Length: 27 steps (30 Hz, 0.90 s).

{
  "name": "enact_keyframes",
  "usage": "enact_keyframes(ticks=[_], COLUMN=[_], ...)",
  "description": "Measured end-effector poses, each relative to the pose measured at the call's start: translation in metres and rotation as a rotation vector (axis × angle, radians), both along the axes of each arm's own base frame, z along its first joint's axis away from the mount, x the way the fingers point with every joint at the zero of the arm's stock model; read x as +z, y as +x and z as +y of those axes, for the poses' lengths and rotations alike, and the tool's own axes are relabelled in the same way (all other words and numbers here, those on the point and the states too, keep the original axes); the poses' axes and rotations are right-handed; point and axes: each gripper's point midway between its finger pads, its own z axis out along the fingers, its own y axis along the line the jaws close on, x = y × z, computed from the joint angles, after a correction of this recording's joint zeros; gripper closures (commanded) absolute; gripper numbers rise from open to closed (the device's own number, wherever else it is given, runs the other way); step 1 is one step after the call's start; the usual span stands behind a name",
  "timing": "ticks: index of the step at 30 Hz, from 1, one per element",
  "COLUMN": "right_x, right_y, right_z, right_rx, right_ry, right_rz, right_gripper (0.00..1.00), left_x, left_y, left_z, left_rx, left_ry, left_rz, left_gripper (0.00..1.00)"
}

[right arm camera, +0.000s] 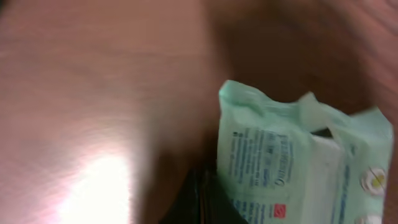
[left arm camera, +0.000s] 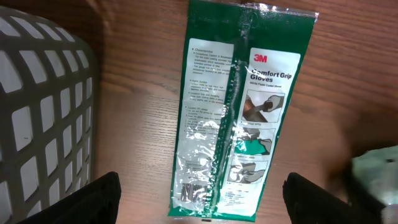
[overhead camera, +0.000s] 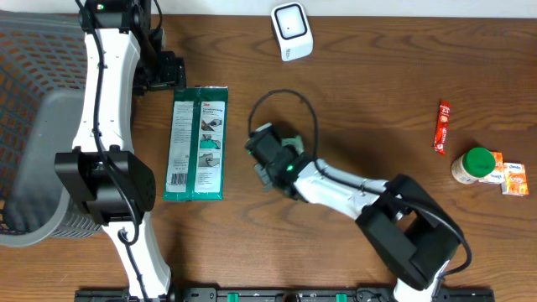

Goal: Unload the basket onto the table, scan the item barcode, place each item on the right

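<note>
My right gripper's closed fingers hold the pale green packet by its edge; next I will lay it on the table, open, and pinch the packet near its round logo (right arm camera: 374, 181) before scanning.
A green and white gloves pack (overhead camera: 197, 143) lies flat on the table, left of centre. In the left wrist view the gloves pack (left arm camera: 242, 106) has its barcode (left arm camera: 194, 191) facing up near the bottom edge. My left gripper (left arm camera: 202, 204) hovers open, and in the overhead view the left gripper (overhead camera: 164, 74) is beside the pack's top. My right gripper (overhead camera: 270, 149) is shut at mid-table against a pale green packet (overhead camera: 290, 141). Up close, the packet (right arm camera: 292, 162) sticks out to the right of the shut right gripper (right arm camera: 200, 199), which holds it by its edge. The white scanner (overhead camera: 291, 31) stands at the back.
A grey mesh basket (overhead camera: 33, 126) fills the left side. At the far right lie a red sachet (overhead camera: 442, 126), a green-lidded jar (overhead camera: 476, 165) and an orange packet (overhead camera: 510, 179). A black cable (overhead camera: 289, 96) loops above the right gripper.
</note>
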Motion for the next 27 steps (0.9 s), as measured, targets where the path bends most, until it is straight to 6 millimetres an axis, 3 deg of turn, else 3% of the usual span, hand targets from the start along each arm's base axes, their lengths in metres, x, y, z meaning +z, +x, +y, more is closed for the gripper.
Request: enact_keyframes(ticks=[5, 8, 11, 12, 14, 15, 18, 21, 23, 27], right_x=[-0.001, -0.001, 0.008, 0.018, 0.045, 0.067, 0.137, 0.177, 0.180, 0.140], right_y=[0.013, 0.012, 0.006, 0.006, 0.011, 0.017, 0.033, 0.042, 0.043, 0.037], right_z=[-0.016, -0.010, 0.000, 0.004, 0.009, 0.009, 0.000, -0.023, -0.040, -0.066], right_rx=[-0.073, -0.067, -0.027, -0.020, 0.001, -0.002, -0.023, -0.067, -0.108, -0.185], right_ry=[0.043, 0.090, 0.141, 0.168, 0.215, 0.246, 0.331, 0.369, 0.359, 0.269], right_rz=[0.033, 0.057, 0.090, 0.091, 0.065, 0.041, -0.052, -0.106, -0.090, 0.040], right_gripper=[0.96, 0.84, 0.63, 0.53, 0.47, 0.44, 0.42, 0.41, 0.40, 0.40], left_x=[0.000, 0.000, 0.000, 0.000, 0.000, 0.000, 0.000, 0.000, 0.000, 0.000], left_y=[0.000, 0.000, 0.000, 0.000, 0.000, 0.000, 0.000, 0.000, 0.000, 0.000], left_z=[0.000, 0.000, 0.000, 0.000, 0.000, 0.000, 0.000, 0.000, 0.000, 0.000], left_rx=[0.000, 0.000, 0.000, 0.000, 0.000, 0.000, 0.000, 0.000, 0.000, 0.000], left_ry=[0.000, 0.000, 0.000, 0.000, 0.000, 0.000, 0.000, 0.000, 0.000, 0.000], left_rz=[0.000, 0.000, 0.000, 0.000, 0.000, 0.000, 0.000, 0.000, 0.000, 0.000], left_gripper=[0.16, 0.16, 0.16, 0.16, 0.16, 0.16, 0.16, 0.16, 0.16, 0.16])
